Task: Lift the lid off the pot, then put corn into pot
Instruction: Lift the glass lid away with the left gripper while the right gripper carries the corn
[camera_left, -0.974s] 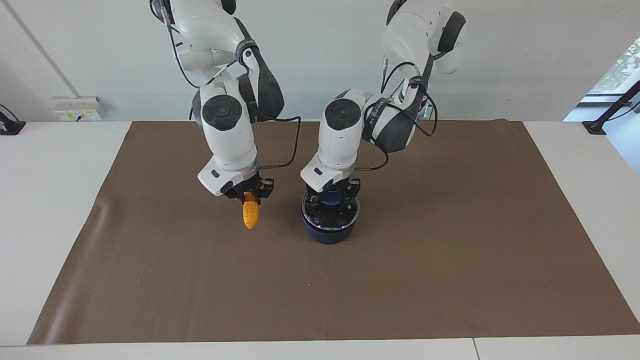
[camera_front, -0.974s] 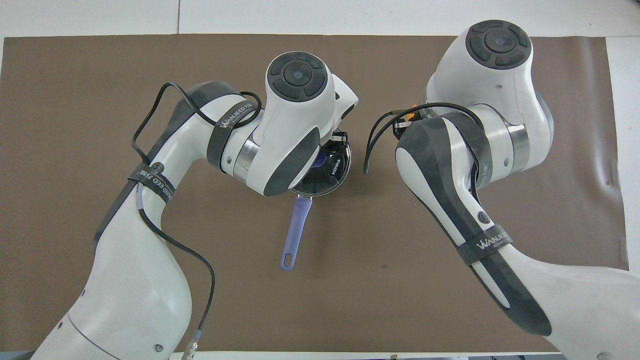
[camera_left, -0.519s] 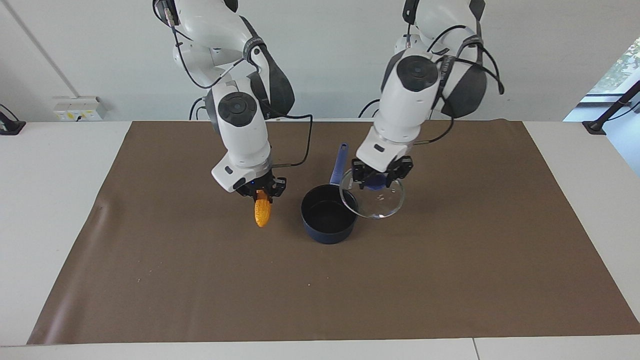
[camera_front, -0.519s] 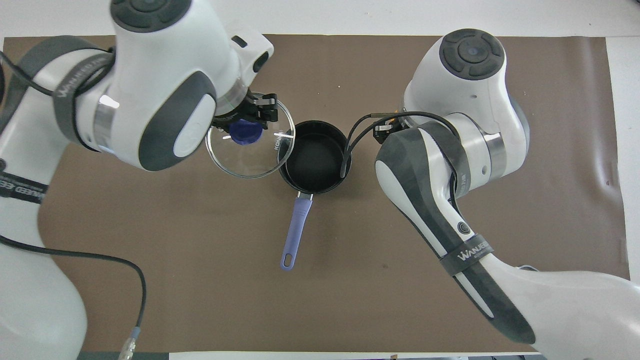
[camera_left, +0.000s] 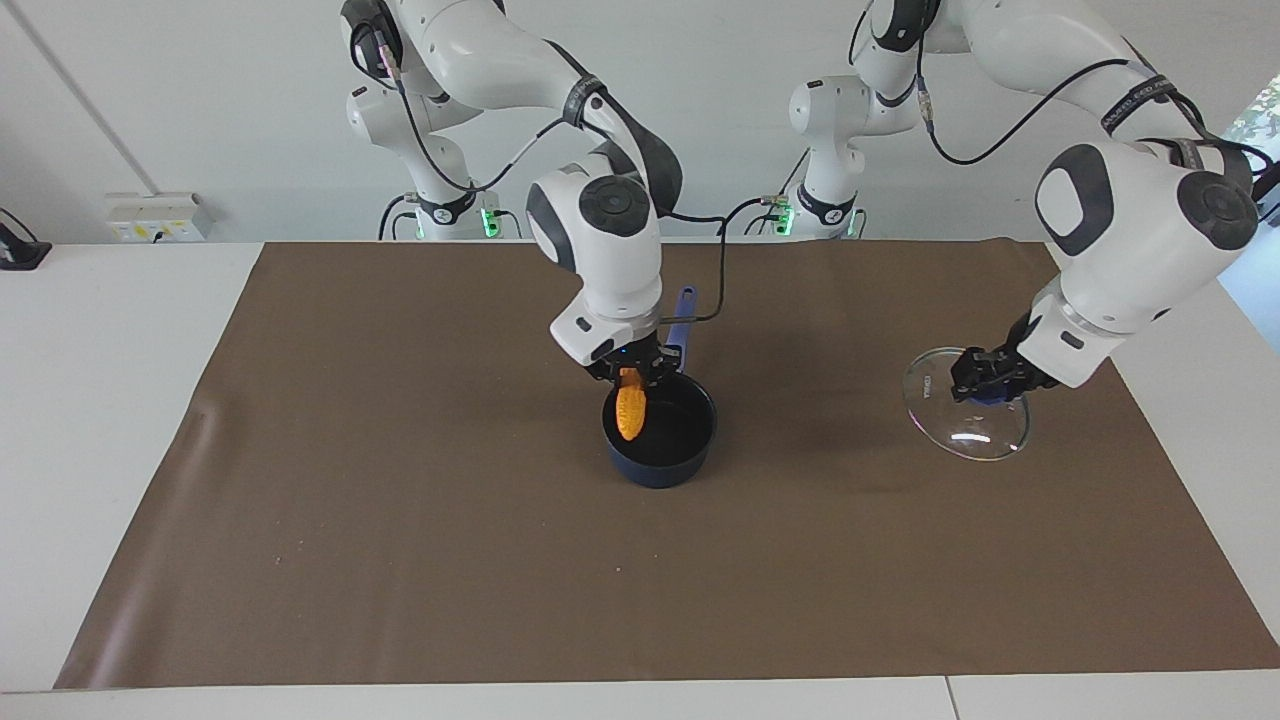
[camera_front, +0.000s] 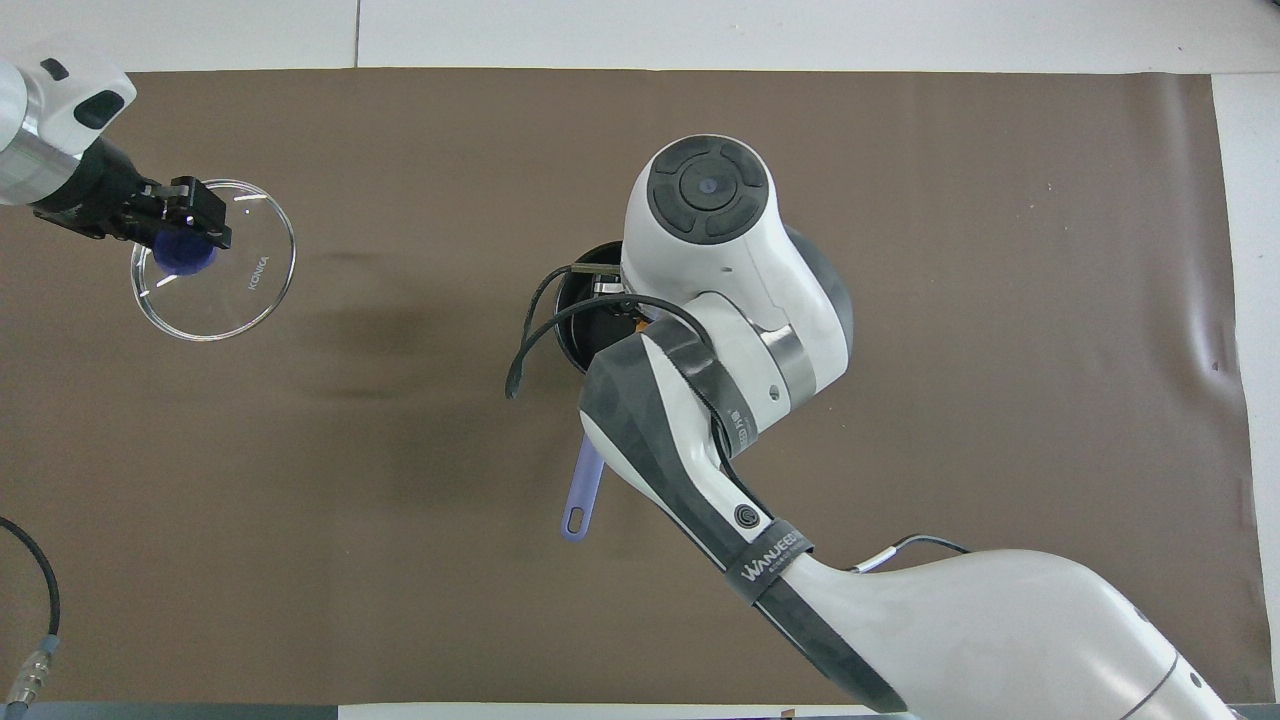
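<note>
My left gripper has the glass lid to put down. It will let go of it on the bare brown mat (camera_front: 229, 335), a wide gap out beside the pot.
The dark navy pot (camera_left: 660, 440) stands open in the middle of the brown mat, its blue-purple handle (camera_front: 581, 490) pointing toward the robots. My right gripper (camera_left: 628, 372) is shut on the orange corn (camera_left: 630, 412) and holds it upright over the pot, the tip just inside the rim. In the overhead view the right arm covers most of the pot (camera_front: 580, 312) and the corn. My left gripper (camera_left: 985, 385) is shut on the blue knob of the glass lid (camera_left: 965, 420), tilted and raised over the mat at the left arm's end; the lid (camera_front: 215, 275) also shows overhead with the left gripper (camera_front: 180, 235).
The brown mat (camera_left: 400, 560) covers most of the white table (camera_left: 100, 400). A small wrinkle in the mat (camera_left: 200, 415) lies toward the right arm's end. A black cable (camera_front: 530, 340) loops from the right wrist beside the pot.
My left gripper has carried the lid away from the pot to the left arm's end of the mat and raised it. My right gripper has moved the corn sideways over the pot.
</note>
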